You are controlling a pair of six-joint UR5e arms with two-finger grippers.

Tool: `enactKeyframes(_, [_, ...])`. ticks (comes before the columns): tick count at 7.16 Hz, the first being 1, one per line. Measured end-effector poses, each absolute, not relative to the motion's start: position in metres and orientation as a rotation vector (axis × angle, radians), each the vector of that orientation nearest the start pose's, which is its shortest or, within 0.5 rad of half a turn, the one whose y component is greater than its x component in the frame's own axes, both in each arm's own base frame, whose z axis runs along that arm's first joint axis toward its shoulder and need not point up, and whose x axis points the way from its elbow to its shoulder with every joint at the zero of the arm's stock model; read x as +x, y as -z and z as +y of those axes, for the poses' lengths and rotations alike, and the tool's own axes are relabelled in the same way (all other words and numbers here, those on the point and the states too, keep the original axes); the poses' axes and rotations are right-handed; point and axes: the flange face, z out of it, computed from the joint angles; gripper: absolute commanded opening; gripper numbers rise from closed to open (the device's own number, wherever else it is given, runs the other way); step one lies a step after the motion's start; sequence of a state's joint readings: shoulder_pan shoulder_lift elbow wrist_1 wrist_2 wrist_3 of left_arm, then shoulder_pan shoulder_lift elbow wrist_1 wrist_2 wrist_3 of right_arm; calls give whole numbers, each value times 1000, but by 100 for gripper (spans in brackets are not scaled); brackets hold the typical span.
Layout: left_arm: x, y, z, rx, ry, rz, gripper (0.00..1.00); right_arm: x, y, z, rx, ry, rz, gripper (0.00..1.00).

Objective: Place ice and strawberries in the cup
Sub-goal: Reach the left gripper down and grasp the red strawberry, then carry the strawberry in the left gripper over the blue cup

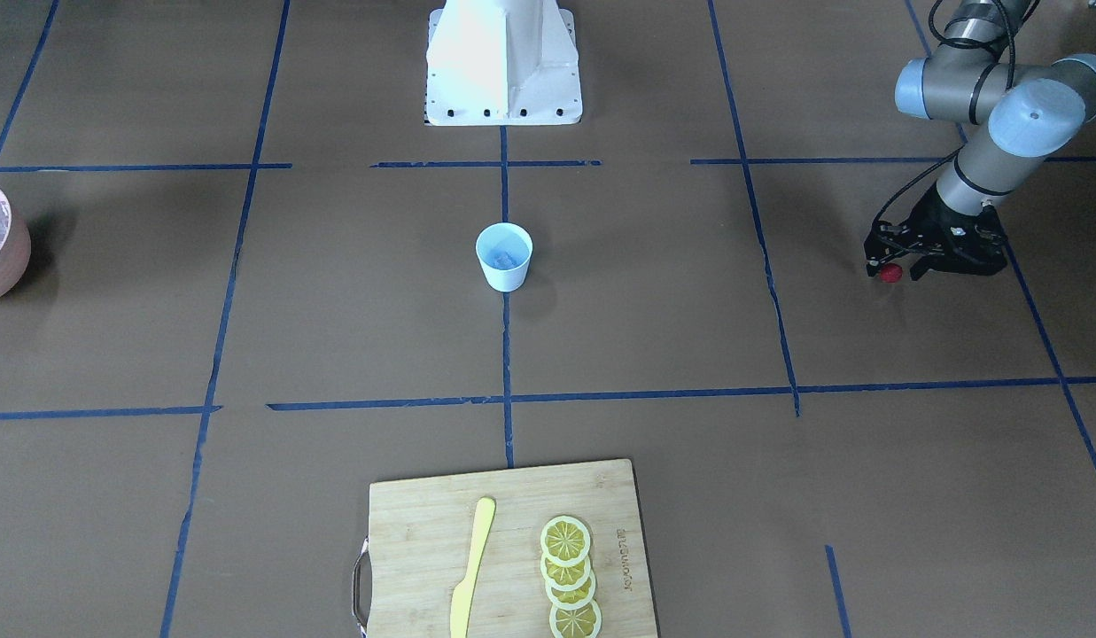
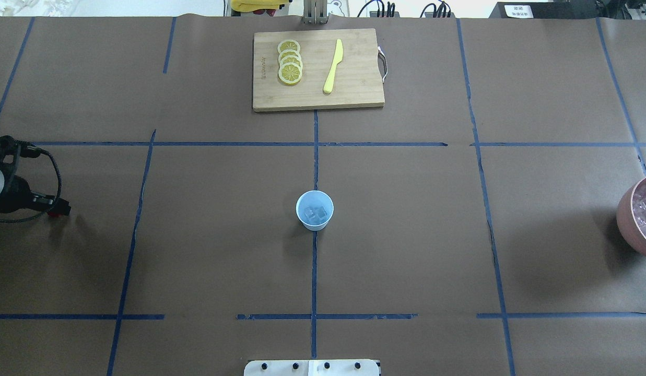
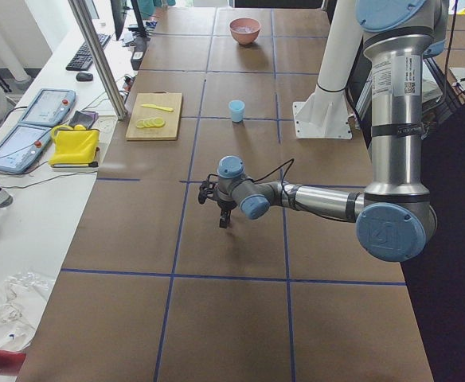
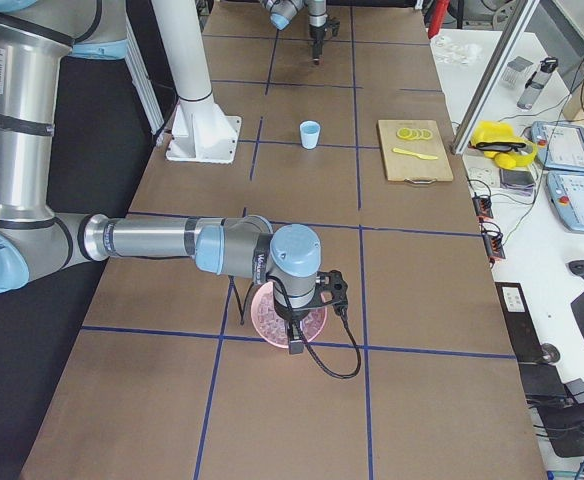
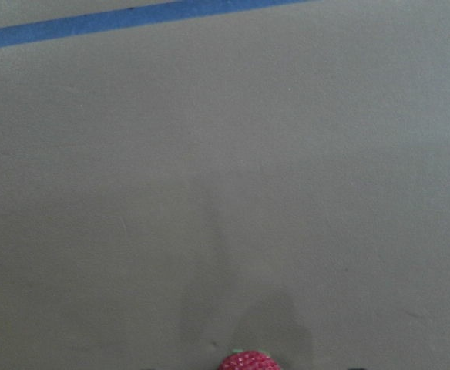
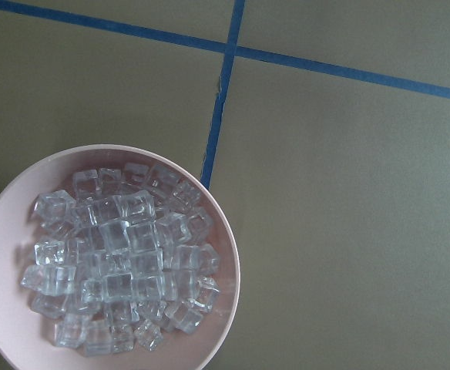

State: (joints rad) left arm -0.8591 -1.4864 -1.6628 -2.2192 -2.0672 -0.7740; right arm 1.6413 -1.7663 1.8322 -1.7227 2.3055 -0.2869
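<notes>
The red strawberry between the open fingers of my left gripper still needs to be grasped, and should then be released over the clear ice cubes that are inside the pale-blue cup (image 1: pixel 506 248).
The pale-blue cup (image 2: pixel 314 210) stands at the table's centre, also in the front view (image 1: pixel 503 257), with a few clear ice cubes (image 2: pixel 315 213) inside. My left gripper (image 1: pixel 892 269) is far to the cup's left, open around the small red strawberry (image 1: pixel 889 273), which shows at the bottom edge of the left wrist view (image 5: pixel 248 361). The pink bowl (image 6: pixel 209 223) is full of ice cubes (image 6: pixel 121 258). My right gripper (image 4: pixel 294 338) hangs over it; I cannot tell if it is open or shut.
A wooden cutting board (image 2: pixel 354 94) with lemon slices (image 2: pixel 290 61) and a yellow knife (image 2: pixel 333 66) lies at the far side. The pink bowl (image 2: pixel 628 219) sits at the table's right edge. The white robot base (image 1: pixel 503 62) stands behind the cup.
</notes>
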Motion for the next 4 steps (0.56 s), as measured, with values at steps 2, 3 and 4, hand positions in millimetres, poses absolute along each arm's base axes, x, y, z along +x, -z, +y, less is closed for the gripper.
enactKeyframes(2, [254,-587,-426,157,-115,791,0,95,-636,-396,50,175,-738,99])
enactKeyframes(3, [253,-579,-427,166,-118,800,0,95,-636,-396,50,175,-738,100])
enactKeyframes(4, [251,-566,-428,176,-121,813,0,95,-635,-396,50,175,-738,99])
